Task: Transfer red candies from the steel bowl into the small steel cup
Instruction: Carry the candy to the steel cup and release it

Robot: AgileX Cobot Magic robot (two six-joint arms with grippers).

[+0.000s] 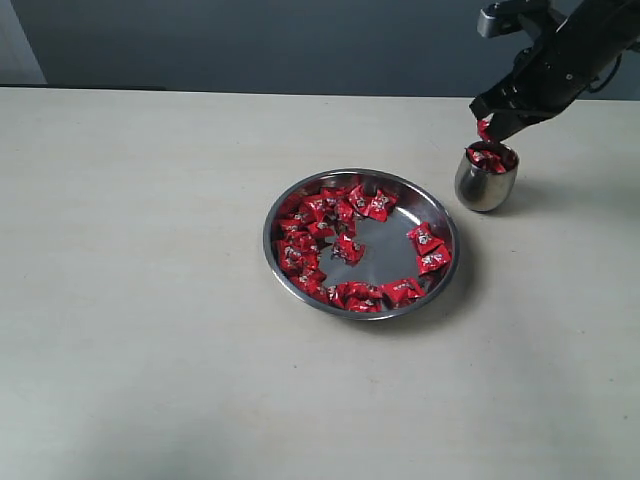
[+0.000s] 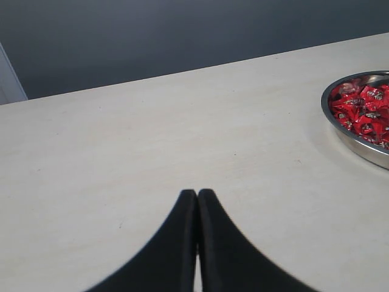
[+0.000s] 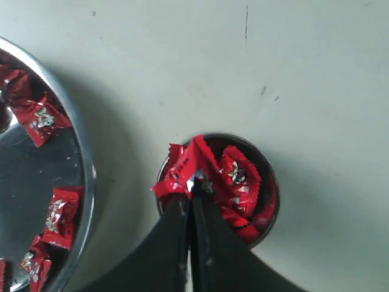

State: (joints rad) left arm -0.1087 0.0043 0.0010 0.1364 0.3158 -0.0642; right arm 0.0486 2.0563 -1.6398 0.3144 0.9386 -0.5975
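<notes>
Next, my right gripper drops the red candy on the candies in the small steel cup (image 1: 480, 157) (image 3: 189, 176), on the side away from the steel bowl.
The steel bowl (image 1: 450, 262) sits mid-table with many red candies (image 1: 310, 232) spread round its rim and flat bottom. To its right stands the small steel cup (image 1: 486, 187), with several red candies inside (image 3: 242, 182). Directly above the cup's rim hangs my right gripper (image 1: 487, 125), shut on one red candy (image 3: 185, 167) pinched at the fingertips. My left gripper (image 2: 197, 193) is shut with nothing in it, over bare table left of the bowl (image 2: 358, 145); it is out of the exterior view.
The pale tabletop (image 1: 150, 300) stretches wide on the left and in front. A dark wall (image 1: 250, 40) runs behind the table's far edge. The right arm (image 1: 570, 50) reaches in from the upper right.
</notes>
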